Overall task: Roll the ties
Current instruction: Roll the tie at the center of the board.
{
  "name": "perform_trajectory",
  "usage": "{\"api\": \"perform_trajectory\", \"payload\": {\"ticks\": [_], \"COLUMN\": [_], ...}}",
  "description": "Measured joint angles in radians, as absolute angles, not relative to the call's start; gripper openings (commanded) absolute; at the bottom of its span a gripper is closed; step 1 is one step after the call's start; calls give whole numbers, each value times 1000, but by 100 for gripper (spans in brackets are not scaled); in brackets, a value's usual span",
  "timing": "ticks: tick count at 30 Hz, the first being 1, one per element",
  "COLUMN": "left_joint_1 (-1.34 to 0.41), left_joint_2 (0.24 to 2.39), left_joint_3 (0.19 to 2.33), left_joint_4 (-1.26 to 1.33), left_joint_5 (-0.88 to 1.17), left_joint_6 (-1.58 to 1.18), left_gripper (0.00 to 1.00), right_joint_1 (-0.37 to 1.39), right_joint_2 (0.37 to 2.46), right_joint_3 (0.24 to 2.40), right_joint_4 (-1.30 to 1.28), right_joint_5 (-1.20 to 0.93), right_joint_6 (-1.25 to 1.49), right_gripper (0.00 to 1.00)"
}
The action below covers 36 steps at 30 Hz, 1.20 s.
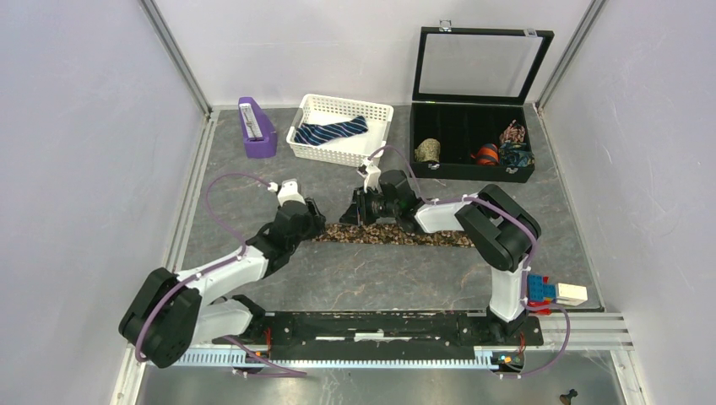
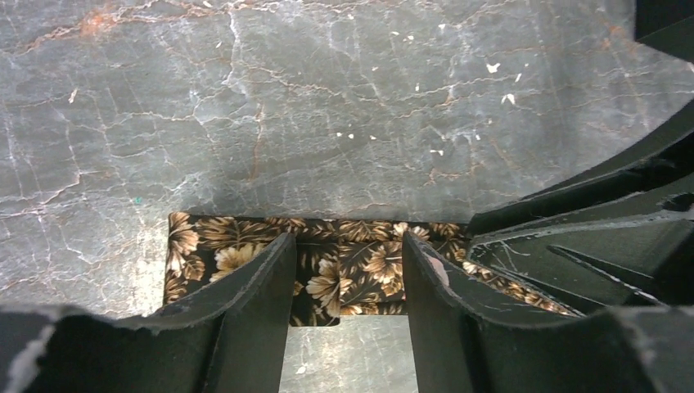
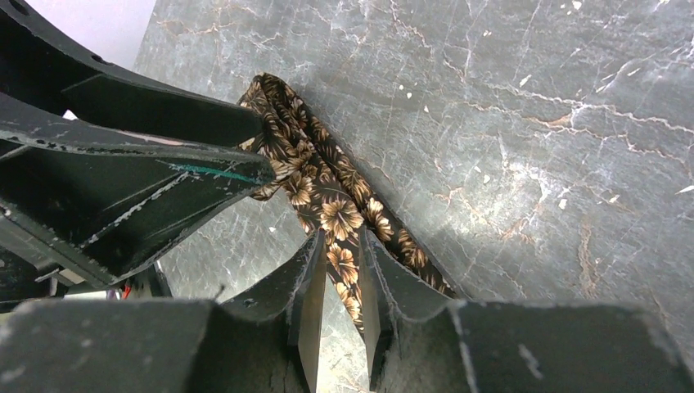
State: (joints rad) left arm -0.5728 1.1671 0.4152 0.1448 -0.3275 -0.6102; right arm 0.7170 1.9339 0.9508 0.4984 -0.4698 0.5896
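My left gripper is on both sides of the inner edge of the tie's fold. I should back it off and pinch the tie's folded end (image 2: 182, 258) while my right gripper holds the tie nearby.
The brown-and-tan print tie (image 1: 405, 235) lies flat across the middle of the table, running left to right. My left gripper (image 1: 311, 221) is open over its folded left end (image 2: 213, 241), with the fingers (image 2: 262, 282) straddling the fabric. My right gripper (image 1: 356, 209) is just right of the left one, shut on a raised strip of the same tie (image 3: 315, 176), which passes between its fingertips (image 3: 309, 258). The navy striped tie (image 1: 333, 131) lies in the white lattice basket (image 1: 376, 114) at the back.
An open black box (image 1: 439, 169) at the back right holds several rolled ties. A purple holder (image 1: 256, 126) stands at the back left. Coloured blocks (image 1: 553, 291) sit by the right arm's base. The two grippers are close together: the right one (image 2: 589, 246) shows in the left wrist view.
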Motion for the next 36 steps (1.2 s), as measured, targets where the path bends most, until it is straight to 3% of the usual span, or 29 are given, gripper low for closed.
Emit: {"api": "perform_trajectory", "payload": {"ticks": [7,11,20,28,36], "left_joint_1": [-574,-574,-420,-140,-20], "left_joint_2": [1078,984,809,797,842], "left_joint_3": [433,441,437,316,254], "left_joint_4": [99,31,-112,-94,14], "left_joint_5": [-316,-355,-381,-160,35], "left_joint_6": [-615,-614,-613,-617,-640], "left_gripper": [67,78,81,74,69], "right_joint_1": [718,727,800,840,847], "right_joint_2": [1925,1925,1925,1974,2008], "right_joint_3": [949,947,964,1055,1078], "right_joint_4": [511,522,545,558,529], "right_joint_5": [-472,-474,-472,-460,-419], "right_joint_6": [606,627,698,744,755], "right_gripper": [47,55,56,50,49]}}
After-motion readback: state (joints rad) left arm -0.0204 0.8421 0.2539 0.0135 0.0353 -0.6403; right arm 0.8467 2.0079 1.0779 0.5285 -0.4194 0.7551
